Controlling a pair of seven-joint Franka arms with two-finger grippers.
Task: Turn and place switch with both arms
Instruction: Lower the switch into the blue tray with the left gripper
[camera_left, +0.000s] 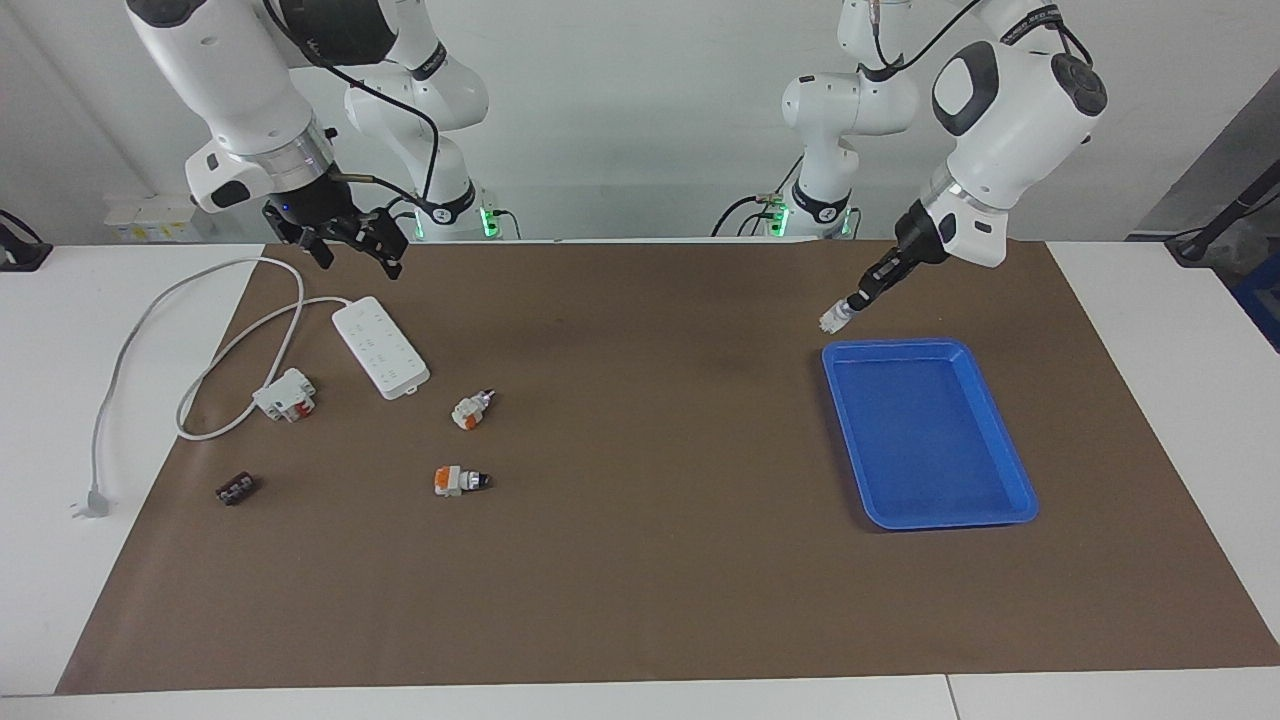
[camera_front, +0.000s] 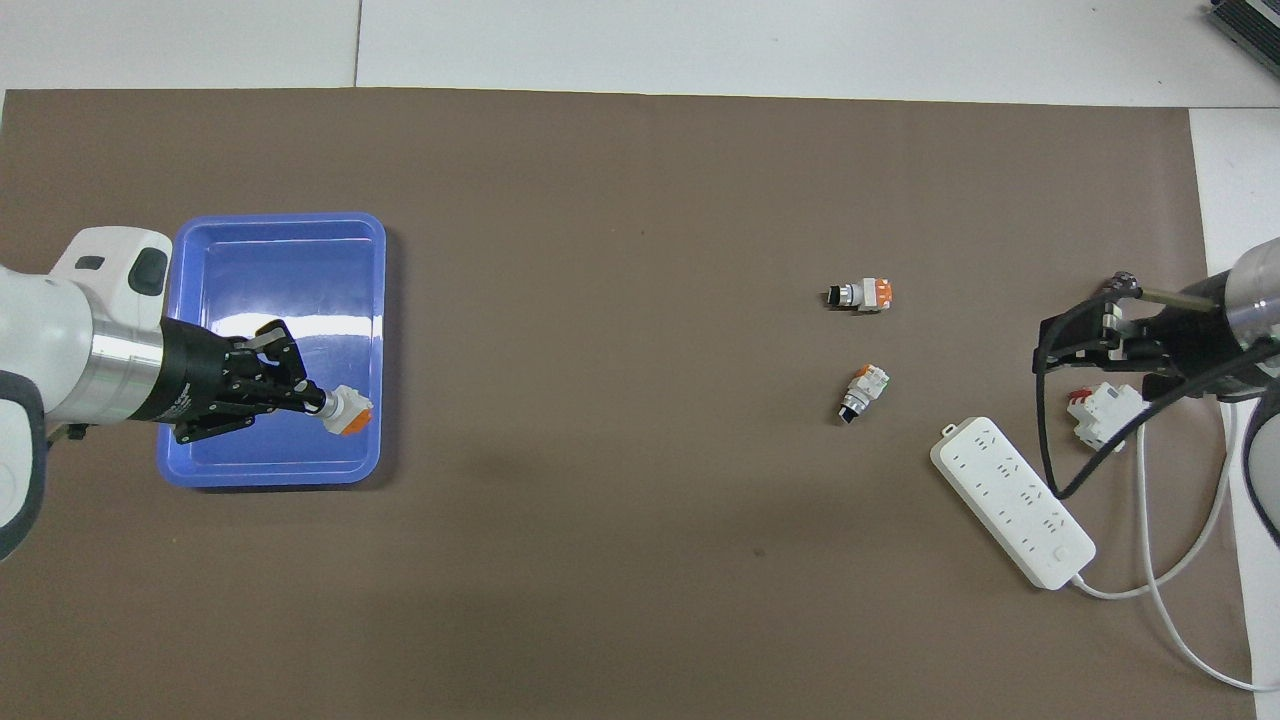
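Next, my left gripper releases the switch on the blue tray's bottom between the bright glare and near rim (camera_front: 308, 396). The switch is now held in the air over the tray.
My left gripper (camera_left: 848, 305) is shut on a switch (camera_left: 833, 318) by its dark knob end and holds it in the air, white body and orange block pointing outward. In the overhead view the gripper (camera_front: 312, 400) and switch (camera_front: 348, 411) are over the blue tray (camera_front: 280, 270), at the corner nearest the robots. Two more switches lie on the brown mat toward the right arm's end, one (camera_left: 472, 408) (camera_front: 865, 388) nearer to the robots than the other (camera_left: 460, 480) (camera_front: 862, 294). My right gripper (camera_left: 355, 250) (camera_front: 1085, 330) waits open and empty, raised over the white-and-red block.
The blue tray (camera_left: 930, 440) holds nothing. A white power strip (camera_left: 380, 347) (camera_front: 1012, 500) with a looping white cable lies under the right arm. Beside it sit a white-and-red block (camera_left: 286, 394) (camera_front: 1105, 408) and a tiny dark brown piece (camera_left: 236, 488).
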